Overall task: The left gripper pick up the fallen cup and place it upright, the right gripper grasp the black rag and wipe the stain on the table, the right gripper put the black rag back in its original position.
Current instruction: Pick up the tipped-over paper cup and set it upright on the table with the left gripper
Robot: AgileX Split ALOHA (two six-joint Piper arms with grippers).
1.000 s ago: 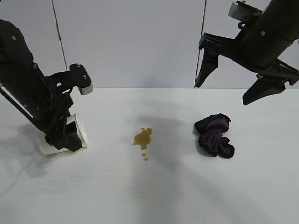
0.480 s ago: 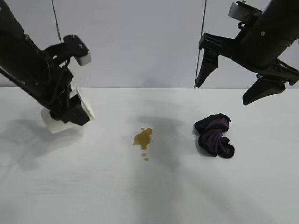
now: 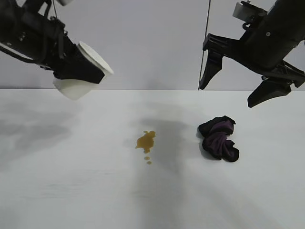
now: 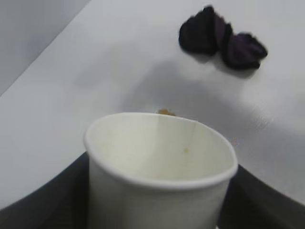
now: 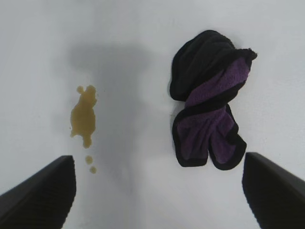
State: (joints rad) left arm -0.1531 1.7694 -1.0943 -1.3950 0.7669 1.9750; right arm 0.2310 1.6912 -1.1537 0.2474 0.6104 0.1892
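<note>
The robot's left gripper will release the white paper cup on the tabletop (image 3: 86, 161) beside the amber stain, opposite the rag.
My left gripper (image 3: 82, 69) hangs high above the table's (image 3: 86, 186) far-left part, shut on the white paper cup (image 3: 71, 89). The cup is tilted, its mouth turned up and to the right. In the left wrist view the cup (image 4: 159, 176) fills the foreground, with a black finger (image 4: 50, 207) on each side. The amber stain (image 3: 146, 141) lies mid-table, with tiny droplets below it. To its right lies the black and purple rag (image 3: 219, 139). My right gripper (image 3: 228, 94) hovers open above and behind the rag. In the right wrist view the rag (image 5: 207, 119) and stain (image 5: 83, 117) lie beyond the spread gripper (image 5: 157, 200).
A pale wall panel with vertical seams (image 3: 208, 28) stands behind the table. The arms' soft shadows fall on the white tabletop at the left and in the middle.
The left arm has lifted the cup off the table at the left, carrying it up and to the right. The right arm, rag and stain have not moved.
</note>
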